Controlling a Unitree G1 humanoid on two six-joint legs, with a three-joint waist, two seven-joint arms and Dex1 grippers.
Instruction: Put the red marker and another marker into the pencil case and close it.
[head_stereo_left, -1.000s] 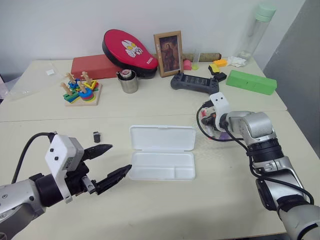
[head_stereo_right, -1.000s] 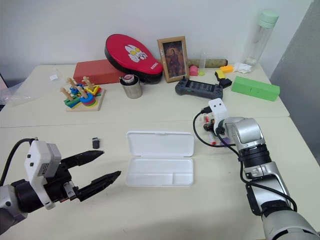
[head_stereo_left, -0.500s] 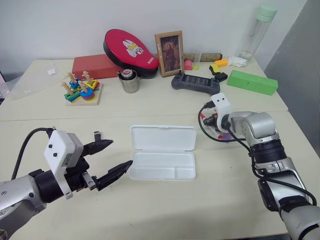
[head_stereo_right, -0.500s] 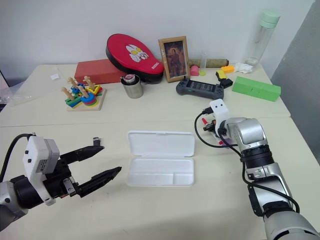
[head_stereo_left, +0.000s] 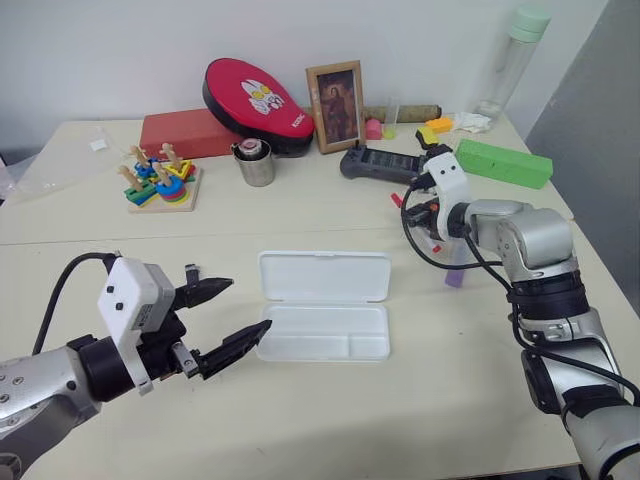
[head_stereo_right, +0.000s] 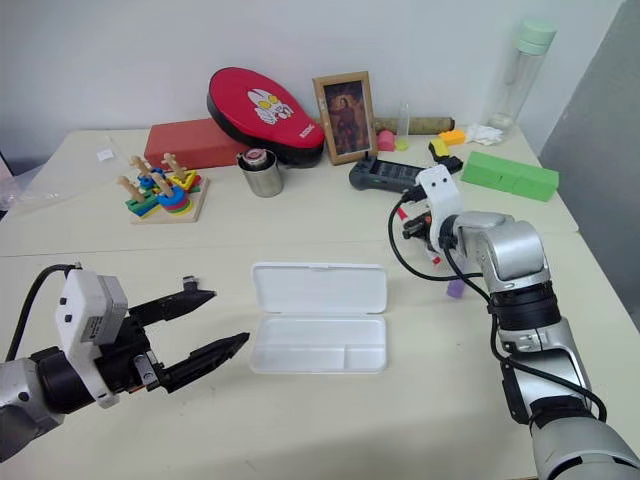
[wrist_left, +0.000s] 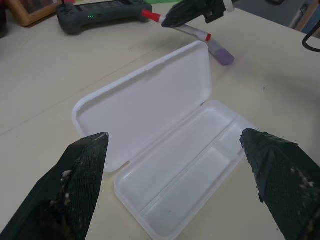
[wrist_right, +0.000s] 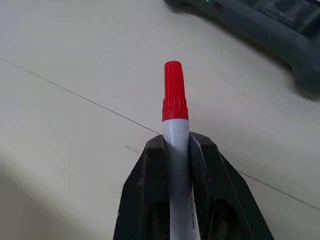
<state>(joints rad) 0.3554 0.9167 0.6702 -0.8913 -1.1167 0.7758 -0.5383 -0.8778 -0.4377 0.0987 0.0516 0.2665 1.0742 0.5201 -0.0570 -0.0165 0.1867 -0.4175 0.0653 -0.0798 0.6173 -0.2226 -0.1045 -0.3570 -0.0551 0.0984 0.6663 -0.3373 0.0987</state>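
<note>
Next, I release the red marker, now in the air beside the case, from my right gripper in the pencil case, along the tray's back edge (head_stereo_left: 332, 316) beside the lid.
The pencil case (head_stereo_left: 323, 333) lies open in the middle of the table, its lid (head_stereo_left: 325, 277) flat behind the tray. My right gripper (wrist_right: 175, 140) is shut on the red marker (wrist_right: 175, 100), holding it in the air to the right of the case with the red cap pointing past the fingertips. The same marker (wrist_left: 185, 31) shows beyond the case in the left wrist view. Another marker, the lilac one (head_stereo_left: 455, 277), lies on the table below the right gripper. My left gripper (head_stereo_left: 249, 305) stands open just left of the case, holding nothing.
Behind the right gripper lie a dark game controller (head_stereo_left: 385, 165) and a green box (head_stereo_left: 503, 163). A metal cup (head_stereo_left: 257, 163), a stacking toy (head_stereo_left: 160, 183), a picture frame (head_stereo_left: 336, 92) and a bottle (head_stereo_left: 510, 60) stand at the back. A small black object (head_stereo_left: 192, 272) lies near the left gripper.
My right gripper has risen from the table with the red marker in it, uncovering the lilac marker below. The left gripper has moved slightly toward the back and right.
</note>
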